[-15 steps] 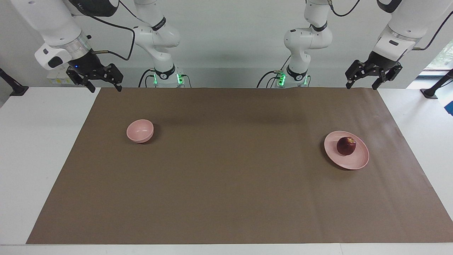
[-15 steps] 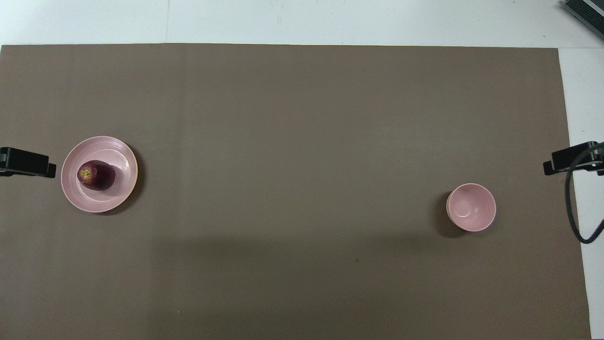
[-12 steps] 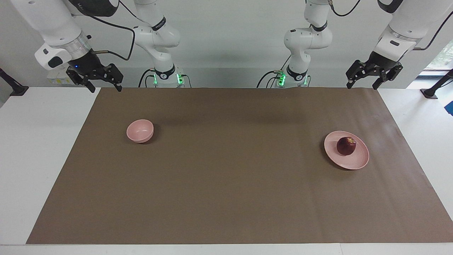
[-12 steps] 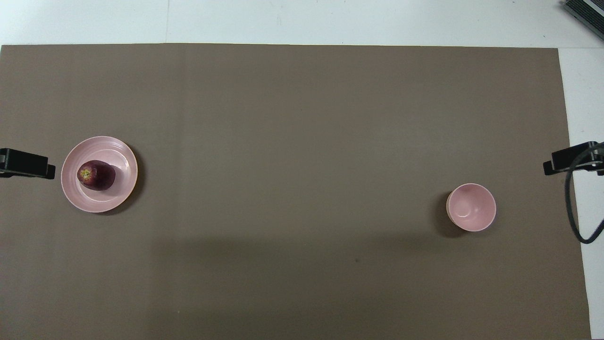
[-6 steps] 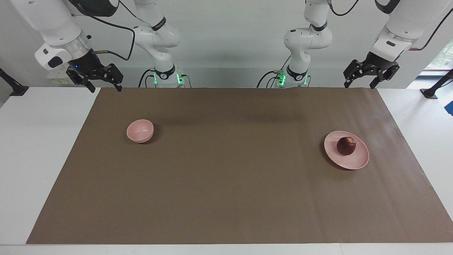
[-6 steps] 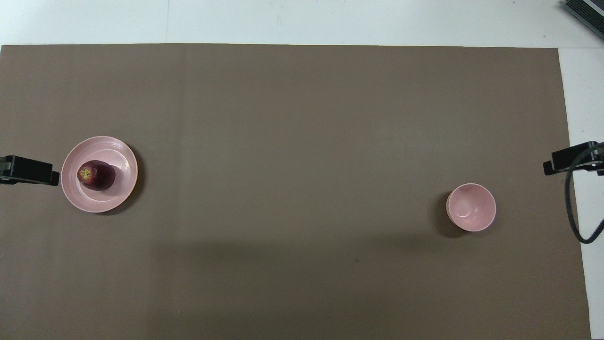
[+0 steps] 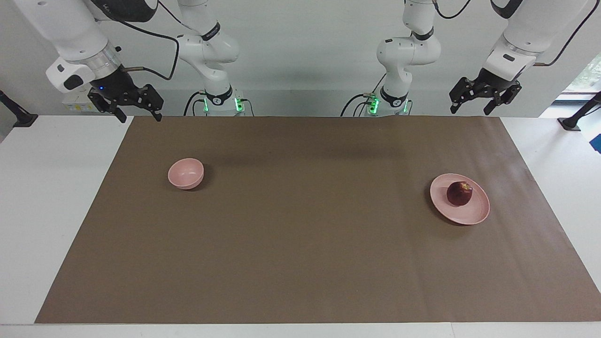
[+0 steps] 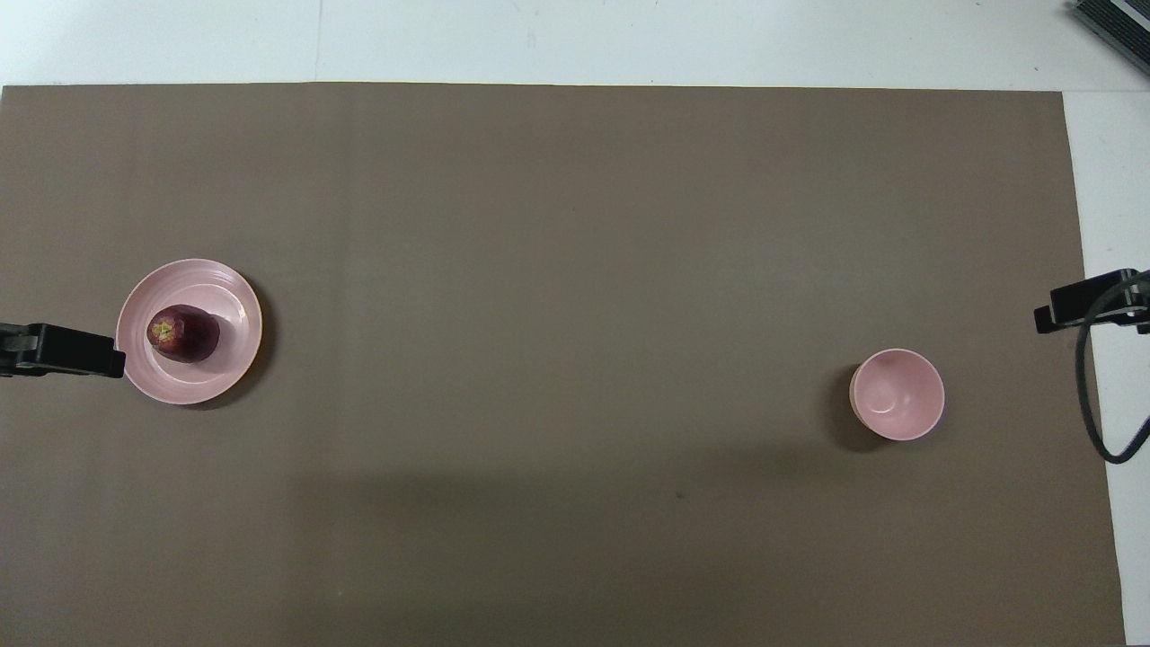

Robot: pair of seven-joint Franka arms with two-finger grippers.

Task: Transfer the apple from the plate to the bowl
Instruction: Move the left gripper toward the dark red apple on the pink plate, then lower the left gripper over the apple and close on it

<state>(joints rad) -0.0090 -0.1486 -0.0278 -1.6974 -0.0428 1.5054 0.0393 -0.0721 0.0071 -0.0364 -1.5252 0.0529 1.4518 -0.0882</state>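
Next, my left gripper grips the middle of the dark red apple (image 8: 184, 333) lying on the flat pink plate.
A dark red apple (image 7: 459, 193) (image 8: 183, 333) lies on the flat pink plate (image 7: 475, 215) (image 8: 193, 385) toward the left arm's end of the table. The small deep pink bowl (image 7: 186, 173) (image 8: 897, 394) stands empty toward the right arm's end. My left gripper (image 7: 469, 111) hangs open, high over the mat's left-arm end, beside the plate. In the overhead view one of its black fingers (image 8: 72, 350) overlaps the plate's rim. My right gripper (image 7: 141, 118) waits open above the mat's side edge at its own end, holding nothing.
A brown mat (image 7: 300, 234) covers most of the white table (image 7: 47, 211). A black cable (image 8: 1092, 395) loops beside the right gripper. A dark object (image 8: 1114, 22) sits at the table's corner farthest from the robots, at the right arm's end.
The left gripper has drifted toward the table's middle and a little back toward the robots; from above its finger has slid up to the plate's rim. The right arm, apple, plate and bowl have not moved.
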